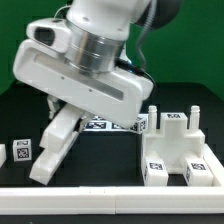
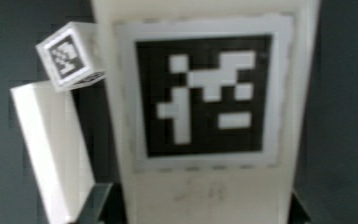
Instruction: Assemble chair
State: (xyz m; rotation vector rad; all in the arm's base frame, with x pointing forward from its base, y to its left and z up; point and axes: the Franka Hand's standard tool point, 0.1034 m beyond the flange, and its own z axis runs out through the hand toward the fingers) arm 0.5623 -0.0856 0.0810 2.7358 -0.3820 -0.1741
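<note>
Next, my gripper releases the white chair part so that it lies flat on the black table [image 1: 61, 160], beside the small tagged block. The chair part now slants down to the table.
My gripper [image 2: 197, 202] is shut on a flat white chair part [image 2: 197, 100] with a large black-and-white tag; its dark fingers [image 2: 101, 200] press both side edges. In the exterior view this long part [image 1: 55, 145] slants down from under the gripper [image 1: 68, 112] to the table at the exterior view's left. The fingers show there in part below the hand. A narrower white piece [image 2: 43, 150] lies beside the held part, with a small tagged block [image 2: 69, 55] near its far end. The partly built chair [image 1: 178, 148], with upright posts and tags, stands at the exterior view's right.
The small tagged block [image 1: 22, 150] sits on the black table at the exterior view's far left. The marker board [image 1: 100, 124] lies behind the held part. A white ledge [image 1: 110, 205] runs along the table's near edge. A green wall [image 1: 195, 60] closes the back.
</note>
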